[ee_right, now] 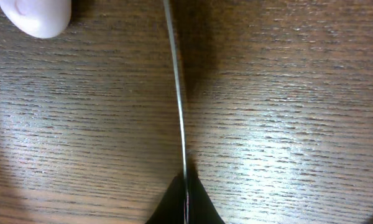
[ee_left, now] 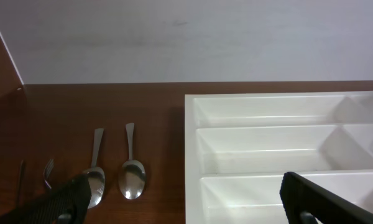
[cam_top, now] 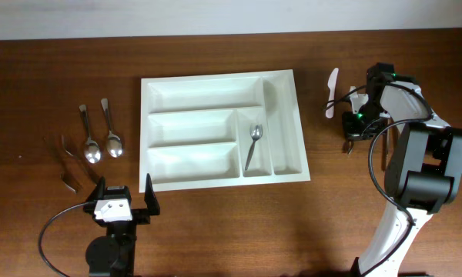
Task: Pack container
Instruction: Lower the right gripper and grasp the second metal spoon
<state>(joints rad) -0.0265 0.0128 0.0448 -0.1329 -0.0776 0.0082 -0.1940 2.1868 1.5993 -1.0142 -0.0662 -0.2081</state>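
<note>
The spoon's thin handle is standing on edge in the robot's right gripper, so the robot should open it, lay the spoon flat and grip it closer to the spoon's bowl (cam_top: 349, 146).
The white cutlery tray (cam_top: 219, 81) lies in the middle of the table and also shows in the left wrist view (ee_left: 191, 162). One metal spoon (cam_top: 253, 142) lies in a narrow vertical compartment. My right gripper (cam_top: 353, 137) is low over the table to the right of the tray. In the right wrist view it (ee_right: 185, 202) is shut on a thin metal piece of cutlery (ee_right: 177, 93) seen edge-on against the wood. My left gripper (cam_top: 125, 194) is open and empty at the tray's front left corner, as the left wrist view (ee_left: 186, 205) also shows.
Two metal spoons (cam_top: 89, 146) (cam_top: 113, 138) lie left of the tray, also in the left wrist view (ee_left: 93, 180) (ee_left: 132, 177). Forks (cam_top: 65, 158) lie further left. A white plastic utensil (cam_top: 332, 92) lies right of the tray, its tip in the right wrist view (ee_right: 34, 15).
</note>
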